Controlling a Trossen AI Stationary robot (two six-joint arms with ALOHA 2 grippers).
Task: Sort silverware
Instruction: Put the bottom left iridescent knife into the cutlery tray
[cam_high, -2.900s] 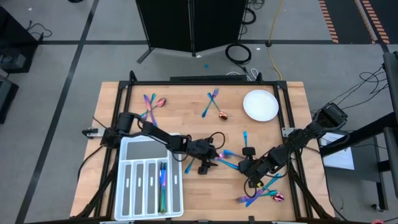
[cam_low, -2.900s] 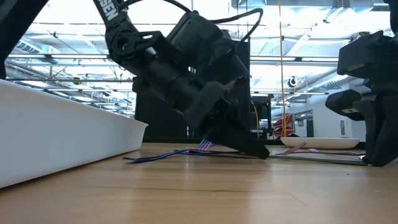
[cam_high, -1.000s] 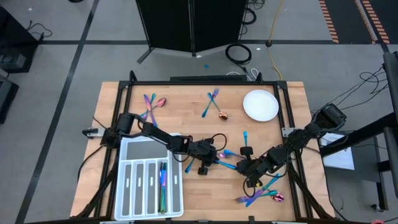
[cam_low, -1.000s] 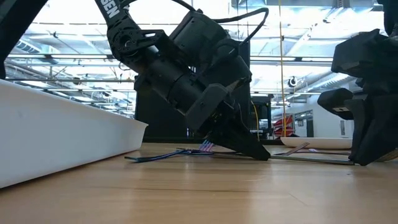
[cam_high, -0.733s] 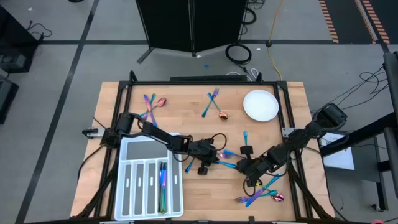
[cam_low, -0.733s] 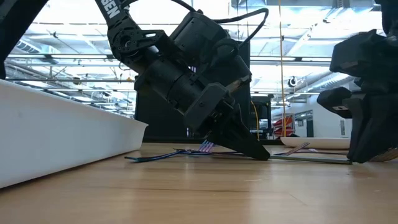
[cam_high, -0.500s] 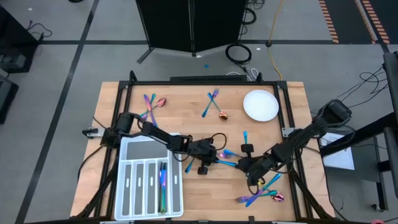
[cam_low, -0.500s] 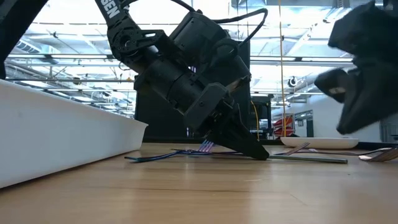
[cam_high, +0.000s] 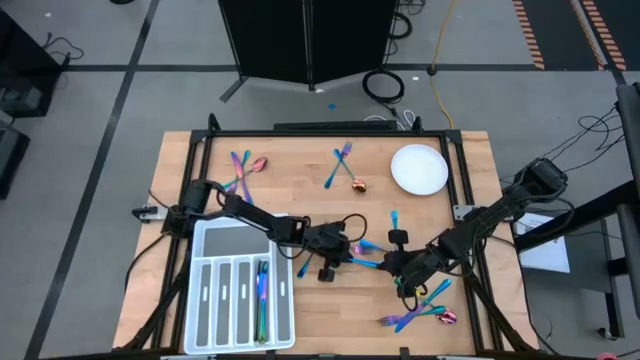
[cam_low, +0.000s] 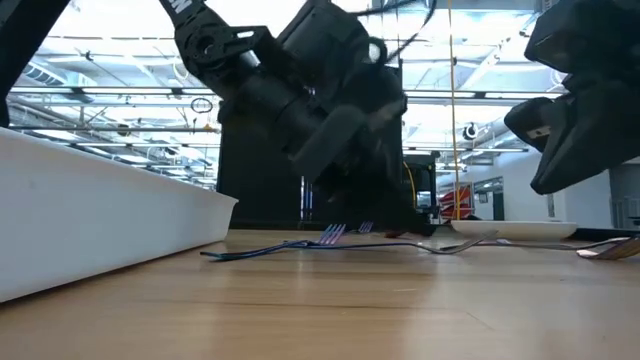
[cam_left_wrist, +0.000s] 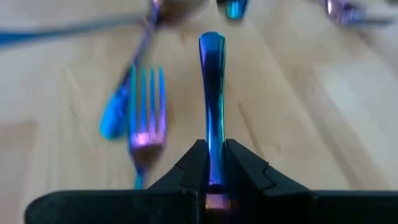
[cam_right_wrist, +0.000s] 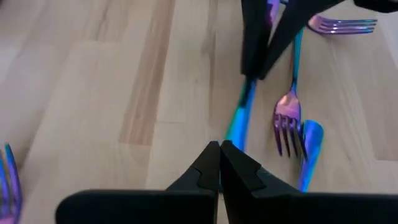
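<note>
Next, I open my right gripper and take the rounded loose end (cam_left_wrist: 212, 41) of the slim blue-purple piece before sorting it, because it runs straight out along my left gripper's fingers.
Rainbow silverware lies scattered on the wooden table: a cluster (cam_high: 242, 166) at the far left, forks (cam_high: 342, 160) and a spoon (cam_high: 358, 185) at the far middle, and more pieces (cam_high: 420, 312) near the front right. My left gripper (cam_high: 352, 250) is at the table's middle, shut on a slim blue-purple piece (cam_left_wrist: 211, 81). A fork (cam_left_wrist: 147, 106) lies beside it. My right gripper (cam_right_wrist: 219, 155) is shut and holds nothing. It hangs above the wood just right of the left one (cam_high: 398, 268). My left gripper pinches the slim blue-purple piece (cam_left_wrist: 214, 163) near the middle between its two fingers. The piece runs straight on ahead along the fingers' line to a rounded free end (cam_left_wrist: 211, 42). The fingers slant down toward the table's right. Whether the free end touches the wood I cannot tell.
A white compartmented tray (cam_high: 215, 240) sits at the near left with a few pieces in one slot (cam_high: 262, 290). A round white plate (cam_high: 418, 168) stands at the far right. Silverware lies between the right gripper and the table's near edge.
My left gripper has risen from the table, taking up the slim piece that lay flat ahead of its fingertips. My right gripper has lifted clear of the table and stayed shut. The other silverware has stayed where it lay.
</note>
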